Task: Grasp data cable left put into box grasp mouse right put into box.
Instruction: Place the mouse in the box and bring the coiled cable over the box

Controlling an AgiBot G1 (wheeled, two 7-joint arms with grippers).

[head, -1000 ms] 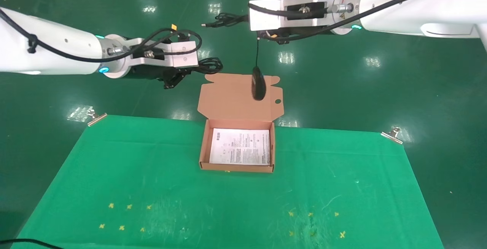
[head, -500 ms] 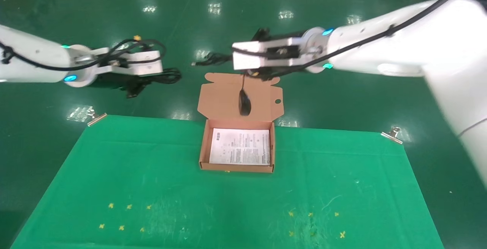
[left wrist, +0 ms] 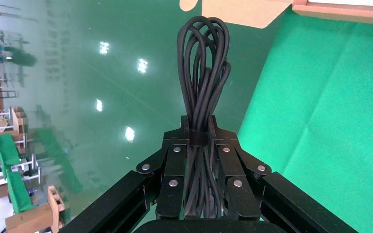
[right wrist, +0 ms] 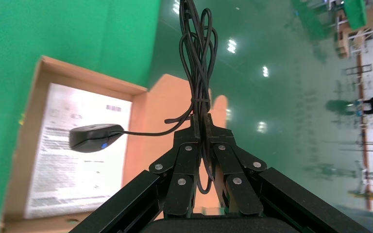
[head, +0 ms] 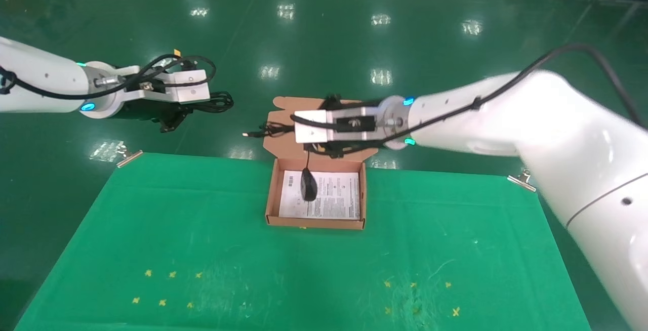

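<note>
The robot's right gripper should put the black mouse, now hanging over the sheet, down on the white printed sheet (head: pixel 320 210) (right wrist: pixel 52 153) along the near side of the box.
The open cardboard box (head: pixel 271 197) sits at the green cloth's far edge, lid (head: pixel 283 141) folded back, white printed sheet (head: pixel 336 202) inside. My right gripper (head: pixel 298 136) hovers above the lid, shut on the mouse's bundled cord (right wrist: pixel 196 53). The black mouse (head: pixel 308 187) hangs from that cord over the left part of the sheet; I cannot tell if it touches. It also shows in the right wrist view (right wrist: pixel 94 137), under the right gripper (right wrist: pixel 200 127). My left gripper (head: pixel 190 110) is off the table's far left, shut on the looped data cable (left wrist: pixel 203 63).
The green cloth (head: pixel 202 230) covers the table, held by metal clips (head: pixel 129 156) at its far corners. Small yellow marks (head: pixel 167 288) dot its near side. Glossy green floor (head: pixel 324 42) lies beyond the table. The box's lid corner shows in the left wrist view (left wrist: pixel 252 9).
My right arm has come down and toward me, lowering the mouse from in front of the lid into the box's opening. My left arm drew away to the left with the cable.
</note>
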